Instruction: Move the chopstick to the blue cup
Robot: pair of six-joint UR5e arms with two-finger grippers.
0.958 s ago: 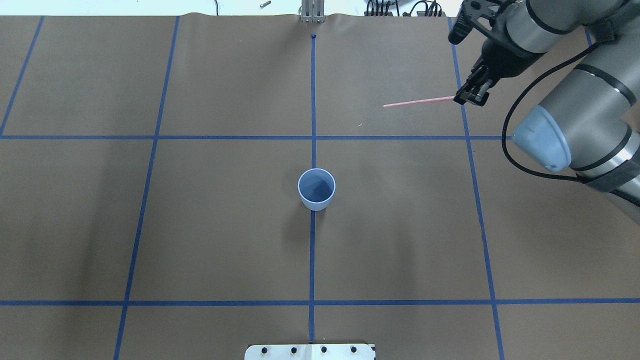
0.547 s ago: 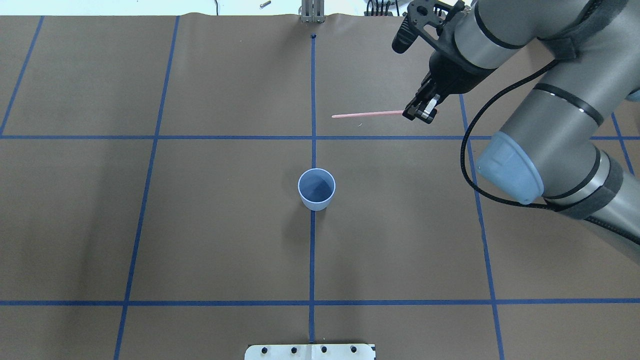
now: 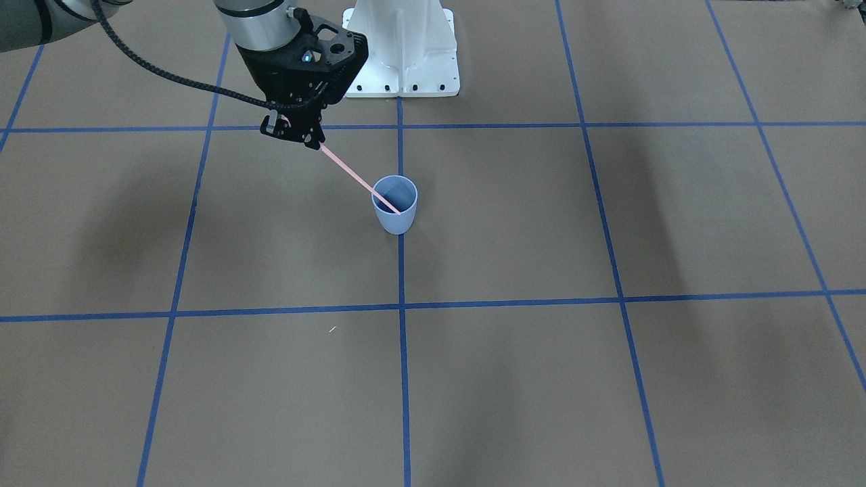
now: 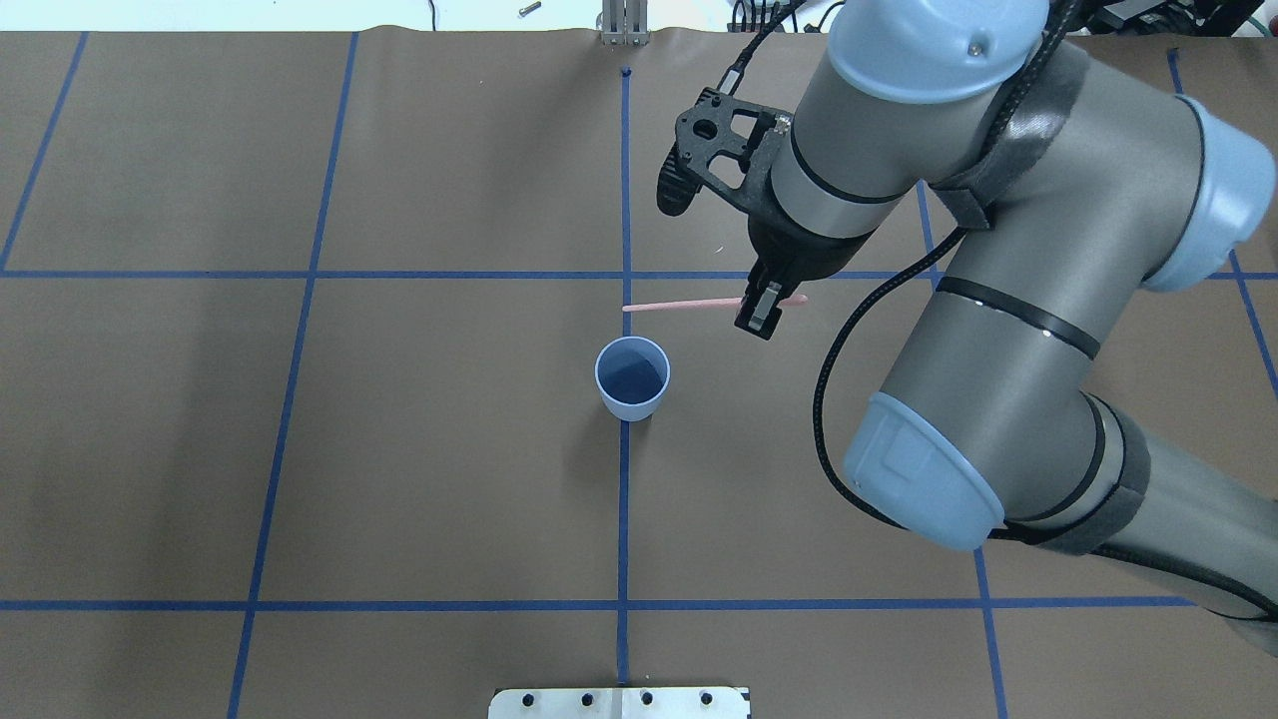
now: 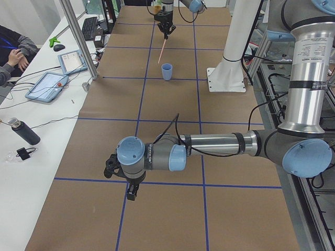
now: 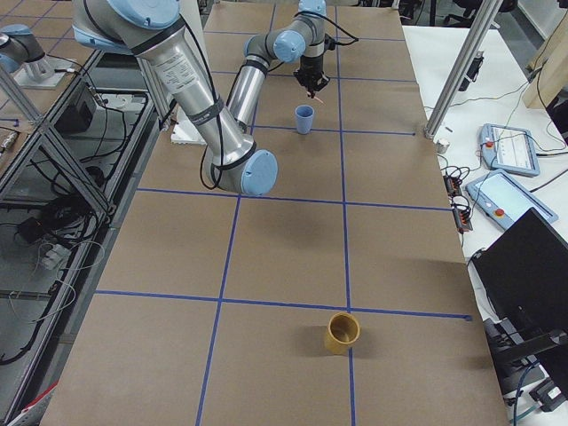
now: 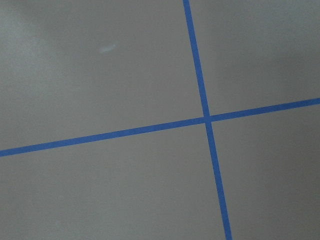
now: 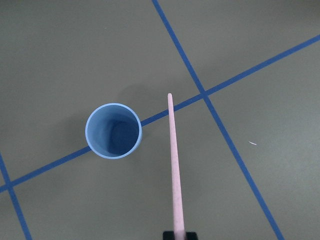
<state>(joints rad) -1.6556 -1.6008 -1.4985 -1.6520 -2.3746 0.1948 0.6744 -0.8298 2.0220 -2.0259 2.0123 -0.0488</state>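
Note:
Next, I let go of the pale-pink chopstick, now held beside the blue cup, with my right gripper inside the blue cup (image 3: 395, 210) (image 8: 121, 128) and leave it leaning on the cup's rim.
My right gripper (image 4: 761, 312) is shut on one end of the pale-pink chopstick (image 4: 679, 305), which reaches out leftward from it. The blue cup (image 4: 632, 377) stands upright on the centre tape line, just nearer the robot than the stick's free tip. In the right wrist view the chopstick (image 8: 174, 165) runs beside the cup (image 8: 113, 131) without touching it. From the front, the stick (image 3: 352, 174) slants down from the gripper (image 3: 294, 132) and its tip overlaps the cup (image 3: 395, 206). My left gripper (image 5: 131, 191) hangs low over the table far from the cup; whether it is open or shut, I cannot tell.
Blue tape lines (image 4: 623, 499) grid the brown table cover. The robot's white base (image 3: 402, 47) stands behind the cup. A tan cup (image 6: 342, 333) sits far along the table. A side desk (image 5: 47, 89) holds tablets, and a person's hand (image 5: 13, 52) rests there.
My right arm has swung left and toward the robot, carrying the chopstick from the far right square to just beyond the cup. The cup has not moved.

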